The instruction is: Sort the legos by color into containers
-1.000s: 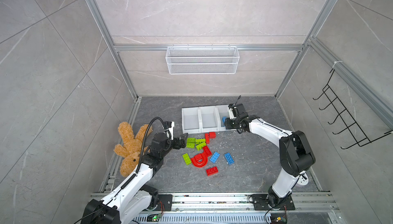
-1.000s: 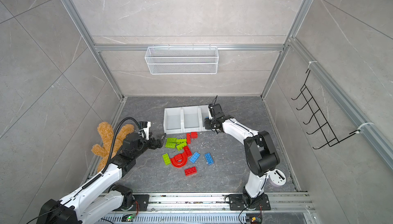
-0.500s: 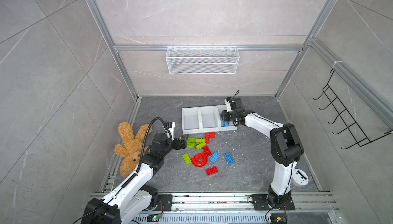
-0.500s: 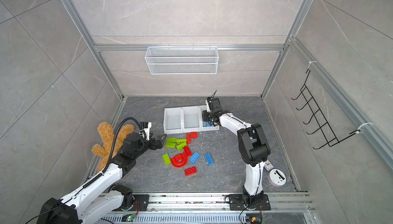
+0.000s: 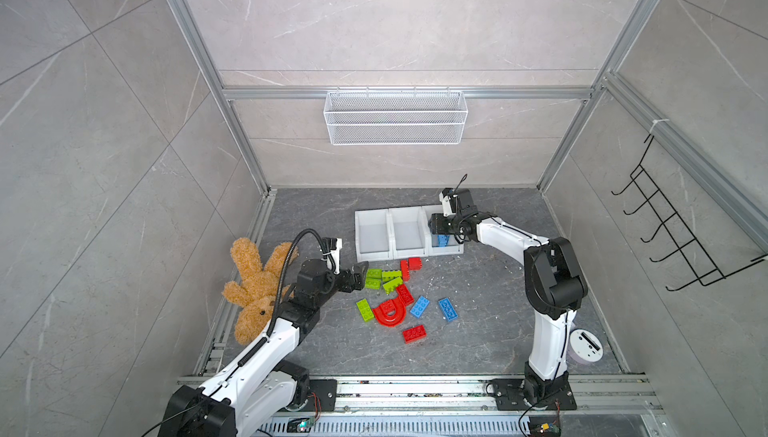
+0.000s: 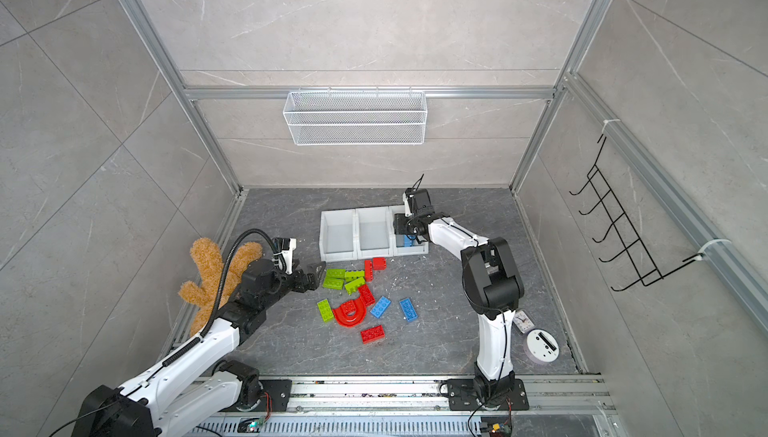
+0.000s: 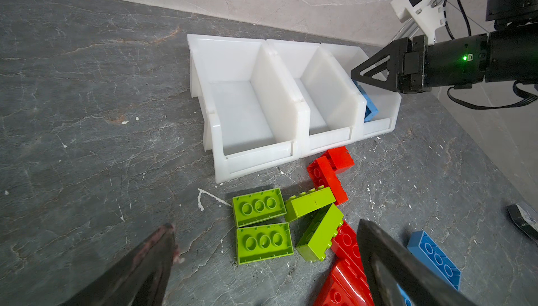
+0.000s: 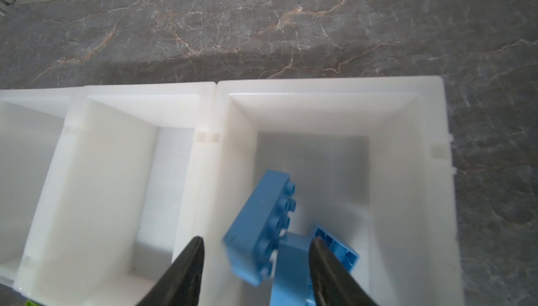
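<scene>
My right gripper will next close on the long sides of the blue lego (image 5: 448, 309) that is on the floor farther from the red arch.
Three joined white containers (image 5: 374, 214) stand at the back of the floor. My right gripper (image 5: 432, 225) hovers open over the rightmost bin (image 8: 329, 86). In the right wrist view its gripper (image 8: 256, 240) has a blurred, tilted blue lego (image 8: 262, 217) loose between the spread fingers, above another blue lego (image 8: 291, 269) in the bin. My left gripper (image 7: 265, 224) is open and low beside the green legos (image 7: 258, 207). Red, blue and green legos and a red arch (image 5: 388, 312) lie scattered in front of the containers (image 6: 338, 254).
A brown plush toy (image 5: 253, 285) lies by the left rail behind my left arm. A wire basket (image 5: 395, 117) hangs on the back wall and a black hook rack (image 5: 673, 239) on the right wall. A round white device (image 5: 585, 345) sits near the right arm's base.
My right gripper swung from the bin's front lip to over the rightmost bin and opened, letting go of the blue lego. The left arm has hardly moved.
</scene>
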You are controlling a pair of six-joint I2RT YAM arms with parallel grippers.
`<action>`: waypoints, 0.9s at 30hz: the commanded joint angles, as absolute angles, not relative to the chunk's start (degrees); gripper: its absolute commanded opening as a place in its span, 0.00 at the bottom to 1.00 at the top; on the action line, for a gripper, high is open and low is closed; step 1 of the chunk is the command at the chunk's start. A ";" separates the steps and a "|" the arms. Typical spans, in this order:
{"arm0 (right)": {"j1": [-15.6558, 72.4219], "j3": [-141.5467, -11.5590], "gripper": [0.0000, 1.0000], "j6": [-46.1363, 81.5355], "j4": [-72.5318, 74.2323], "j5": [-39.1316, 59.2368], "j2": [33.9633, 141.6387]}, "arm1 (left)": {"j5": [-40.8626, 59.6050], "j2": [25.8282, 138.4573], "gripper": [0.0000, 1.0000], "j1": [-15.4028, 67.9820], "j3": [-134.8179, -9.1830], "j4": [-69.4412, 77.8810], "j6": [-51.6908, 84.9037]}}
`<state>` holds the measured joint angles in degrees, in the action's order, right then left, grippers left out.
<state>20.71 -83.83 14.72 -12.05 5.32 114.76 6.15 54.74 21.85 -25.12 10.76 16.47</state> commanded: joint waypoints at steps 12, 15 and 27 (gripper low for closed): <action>26.17 -65.44 0.58 16.28 -22.94 3.88 90.04 | 6.78 53.18 1.00 21.71 -25.33 12.48 15.84; 30.51 -59.26 0.57 17.97 -25.53 2.29 86.16 | 7.01 53.16 1.00 21.71 -25.44 12.49 16.00; 40.14 -50.21 0.55 21.26 -28.40 -2.92 86.16 | 9.22 55.10 1.00 21.71 -25.26 14.32 15.93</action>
<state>39.53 -50.68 19.97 -26.68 -0.10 85.38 7.18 54.78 21.85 -25.12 11.42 16.47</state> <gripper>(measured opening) 0.550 0.996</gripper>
